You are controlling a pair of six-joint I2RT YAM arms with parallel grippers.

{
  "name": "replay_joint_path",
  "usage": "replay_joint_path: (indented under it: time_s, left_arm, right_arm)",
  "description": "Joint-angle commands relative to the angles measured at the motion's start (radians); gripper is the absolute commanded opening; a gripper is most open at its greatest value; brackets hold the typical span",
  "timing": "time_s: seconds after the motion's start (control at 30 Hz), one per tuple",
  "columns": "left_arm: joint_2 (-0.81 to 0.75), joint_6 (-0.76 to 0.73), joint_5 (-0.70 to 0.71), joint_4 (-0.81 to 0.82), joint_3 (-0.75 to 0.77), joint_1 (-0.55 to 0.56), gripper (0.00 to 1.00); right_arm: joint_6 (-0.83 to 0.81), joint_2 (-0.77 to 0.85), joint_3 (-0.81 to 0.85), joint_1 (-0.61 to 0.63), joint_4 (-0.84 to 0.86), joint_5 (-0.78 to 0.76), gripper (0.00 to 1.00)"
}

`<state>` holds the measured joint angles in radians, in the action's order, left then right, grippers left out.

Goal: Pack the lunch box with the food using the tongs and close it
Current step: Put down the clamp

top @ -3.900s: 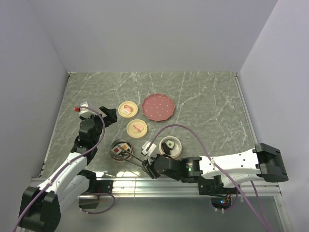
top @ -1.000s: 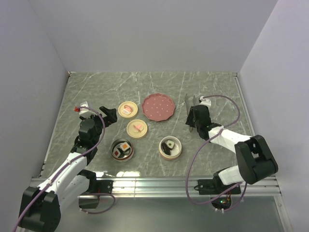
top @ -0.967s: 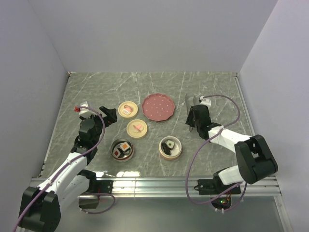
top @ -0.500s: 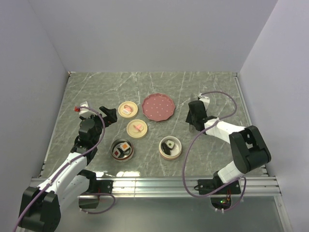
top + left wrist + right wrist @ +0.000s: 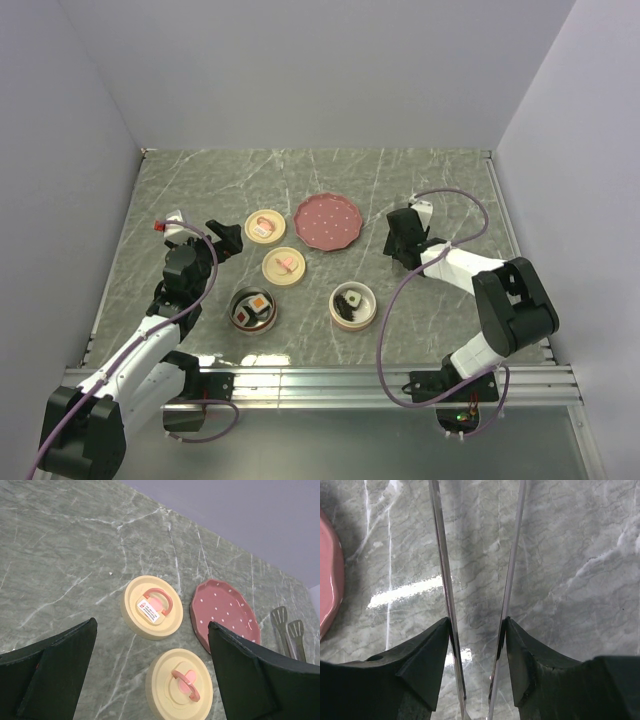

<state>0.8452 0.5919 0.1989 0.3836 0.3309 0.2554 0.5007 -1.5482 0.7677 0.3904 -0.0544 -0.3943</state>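
Note:
Next, my left gripper should go to the pink handle (image 5: 287, 264) (image 5: 186, 684) of the cream lid nearer the open bowls and close there.
The tongs (image 5: 442, 570) run as two slim metal arms between my right gripper's (image 5: 477, 622) fingers, each arm against a pad, low over the marble. Their flat tips (image 5: 281, 619) lie right of the pink plate in the left wrist view. In the top view the right gripper (image 5: 398, 232) covers them. The lunch box stands as two open round bowls, the left one (image 5: 268, 318) and the right one (image 5: 368, 318), with the food (image 5: 258, 301) inside both. My left gripper (image 5: 228, 238) hovers wide open over the two cream lids (image 5: 152, 607), holding nothing.
A pink dotted plate (image 5: 328, 221) lies at the back centre, its edge just left of the tongs (image 5: 327, 580). The second cream lid (image 5: 284, 265) sits between plate and bowls. Walls close in the table on three sides.
The right gripper has carried the tongs from the near bowls to the right of the plate and tipped them down; its jaws have widened a little. The left arm has not moved.

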Motion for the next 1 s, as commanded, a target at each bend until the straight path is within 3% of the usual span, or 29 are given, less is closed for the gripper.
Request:
replay_joint_path:
  time_s: [0.0, 0.77, 0.8, 0.97]
  left_arm:
    - [-0.015, 0.006, -0.015, 0.051, -0.007, -0.005, 0.99]
    - [-0.014, 0.008, -0.015, 0.049, -0.007, -0.005, 0.99]
    - [-0.014, 0.006, -0.015, 0.049, -0.007, -0.007, 1.00]
    - [-0.014, 0.008, -0.015, 0.049, -0.007, -0.007, 1.00]
  right_arm:
    - [0.004, 0.003, 0.036, 0.010, 0.007, -0.031, 0.56]
    - [-0.017, -0.098, 0.171, 0.031, -0.105, -0.055, 0.63]
    - [-0.019, -0.101, 0.182, 0.034, -0.111, -0.054, 0.68]
    - [-0.021, -0.090, 0.173, 0.047, -0.102, -0.072, 0.69]
